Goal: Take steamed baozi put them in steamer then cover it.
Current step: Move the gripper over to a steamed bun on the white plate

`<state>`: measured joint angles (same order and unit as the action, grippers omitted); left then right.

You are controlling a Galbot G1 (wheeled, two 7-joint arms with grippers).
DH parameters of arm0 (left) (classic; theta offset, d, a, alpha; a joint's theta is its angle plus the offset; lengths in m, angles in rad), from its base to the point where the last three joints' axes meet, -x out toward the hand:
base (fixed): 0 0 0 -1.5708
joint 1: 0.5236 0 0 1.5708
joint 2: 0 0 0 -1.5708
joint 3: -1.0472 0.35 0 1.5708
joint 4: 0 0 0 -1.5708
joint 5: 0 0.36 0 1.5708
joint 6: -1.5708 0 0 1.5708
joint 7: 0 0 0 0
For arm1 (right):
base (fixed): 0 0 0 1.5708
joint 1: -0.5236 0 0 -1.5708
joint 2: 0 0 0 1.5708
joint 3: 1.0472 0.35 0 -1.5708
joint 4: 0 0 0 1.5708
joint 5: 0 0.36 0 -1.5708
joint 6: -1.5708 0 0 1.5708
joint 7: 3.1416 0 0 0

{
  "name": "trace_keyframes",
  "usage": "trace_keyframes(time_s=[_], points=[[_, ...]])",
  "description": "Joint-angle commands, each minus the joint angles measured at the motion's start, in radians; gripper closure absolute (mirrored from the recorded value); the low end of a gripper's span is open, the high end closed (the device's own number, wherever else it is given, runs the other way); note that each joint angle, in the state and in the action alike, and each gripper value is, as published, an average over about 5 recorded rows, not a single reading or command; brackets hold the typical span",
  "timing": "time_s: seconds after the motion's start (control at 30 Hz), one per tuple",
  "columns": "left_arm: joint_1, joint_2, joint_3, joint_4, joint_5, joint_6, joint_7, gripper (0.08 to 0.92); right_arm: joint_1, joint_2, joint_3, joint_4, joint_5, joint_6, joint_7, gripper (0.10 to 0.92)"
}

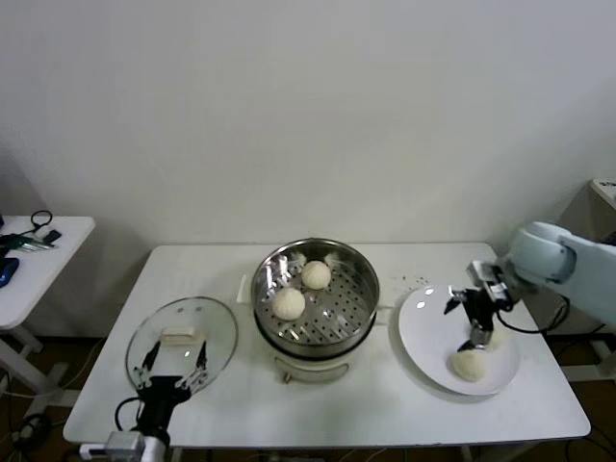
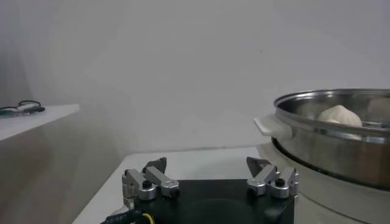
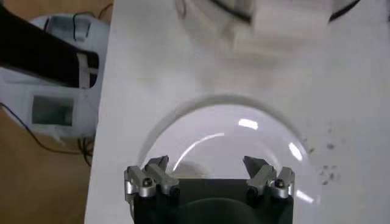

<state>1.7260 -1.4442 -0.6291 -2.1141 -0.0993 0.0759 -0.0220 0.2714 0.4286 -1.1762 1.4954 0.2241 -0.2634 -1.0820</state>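
My right gripper is to close next around the sides of the baozi (image 1: 469,365) nearest the white plate's front edge.
The steel steamer (image 1: 332,318) stands on its cream base at mid-table and holds two baozi (image 1: 288,303) (image 1: 316,274). A third baozi (image 1: 469,365) lies on the white plate (image 1: 423,332) at the right. A fourth does not show clearly. My right gripper (image 1: 478,325) hangs open and empty over the plate, just behind that bun. In the right wrist view it (image 3: 206,165) is above the bare plate (image 3: 225,131). The glass cover (image 1: 217,337) lies flat at the left. My left gripper (image 1: 171,373) is open at its near edge. In the left wrist view it (image 2: 207,167) faces the back wall.
A side table (image 1: 43,255) with tools stands off to the left, separated by a gap. A cabinet corner (image 1: 602,192) is at the far right. The table's front edge runs just below the plate and the cover.
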Motion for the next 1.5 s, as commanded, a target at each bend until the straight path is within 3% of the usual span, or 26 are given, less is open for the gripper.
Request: trace_keyframes(time_s=[0.03, 0.6, 1.03, 1.5], points=[[-0.001, -0.005, 0.000, 0.004, 0.010, 0.003, -0.001, 0.177, -0.279, -0.054, 0.195, -0.080, -0.162, 0.020, -0.015, 0.203], [0.008, -0.011, -0.009, 0.031, 0.014, -0.006, -0.003, 0.177, -0.301, 0.101, 0.212, -0.213, -0.179, 0.027, 0.001, 0.203], [0.003, -0.012, -0.013, 0.044, 0.015, -0.009, -0.004, 0.177, -0.226, 0.152, 0.103, -0.210, -0.120, 0.017, 0.012, 0.204], [0.000, -0.011, -0.011, 0.047, 0.014, -0.012, -0.005, 0.177, -0.202, 0.132, 0.078, -0.204, -0.115, 0.021, 0.000, 0.308]])
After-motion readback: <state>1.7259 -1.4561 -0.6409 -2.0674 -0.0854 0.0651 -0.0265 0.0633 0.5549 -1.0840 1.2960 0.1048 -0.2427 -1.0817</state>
